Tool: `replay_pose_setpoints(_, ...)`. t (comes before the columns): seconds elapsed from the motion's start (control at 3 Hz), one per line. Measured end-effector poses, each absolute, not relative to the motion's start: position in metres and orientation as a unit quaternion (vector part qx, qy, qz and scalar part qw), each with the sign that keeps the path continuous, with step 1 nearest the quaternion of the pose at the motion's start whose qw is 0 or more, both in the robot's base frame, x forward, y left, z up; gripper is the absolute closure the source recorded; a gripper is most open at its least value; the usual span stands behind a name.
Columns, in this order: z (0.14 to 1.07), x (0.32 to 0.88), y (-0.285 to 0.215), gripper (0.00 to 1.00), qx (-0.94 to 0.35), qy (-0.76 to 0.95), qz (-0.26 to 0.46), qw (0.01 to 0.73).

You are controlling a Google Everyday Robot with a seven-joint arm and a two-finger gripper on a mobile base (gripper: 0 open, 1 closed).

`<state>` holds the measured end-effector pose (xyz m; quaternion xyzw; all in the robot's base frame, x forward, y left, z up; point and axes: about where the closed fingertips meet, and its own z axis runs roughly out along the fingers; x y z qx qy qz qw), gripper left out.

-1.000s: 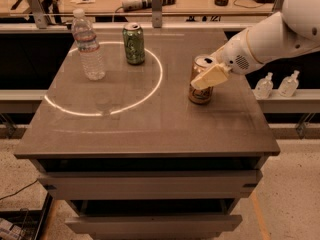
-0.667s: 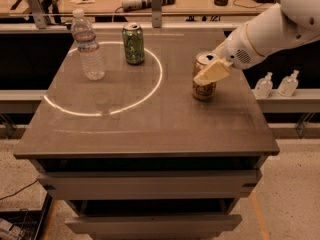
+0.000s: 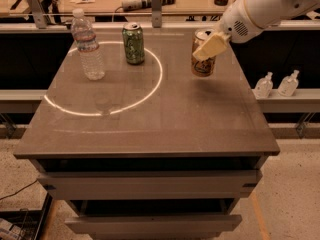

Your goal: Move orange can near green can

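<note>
The robot's gripper will release the orange can beside the green can, just inside the white ring's edge [image 3: 152, 69].
The orange can [image 3: 202, 63], copper with a silver top, is upright at the back right of the brown table [image 3: 150, 119]. My gripper [image 3: 209, 46] comes in from the upper right and is shut on the can's upper part; a pale finger [image 3: 212, 46] lies across its front. The can looks slightly raised, with a faint shadow under it. The green can [image 3: 133, 44] stands upright at the back middle of the table, left of the orange can and apart from it.
A clear plastic water bottle [image 3: 88, 46] stands left of the green can. A white ring of light [image 3: 150, 91] lies on the tabletop. Two small pump bottles [image 3: 276, 84] sit on a ledge to the right. A cluttered bench runs behind the table.
The gripper and the orange can have moved together toward the back of the table and slightly up. The green can and the bottle have not moved.
</note>
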<state>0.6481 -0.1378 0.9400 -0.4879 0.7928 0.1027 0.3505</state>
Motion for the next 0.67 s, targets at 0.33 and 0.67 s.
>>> replay_pose_setpoints(0.33,0.947,0.675,-0.127,1.00,-0.477,0.797,0.122,0.349)
replay_pose_setpoints(0.67,0.942,0.702,-0.095,1.00,-0.484,0.792,0.164,0.334)
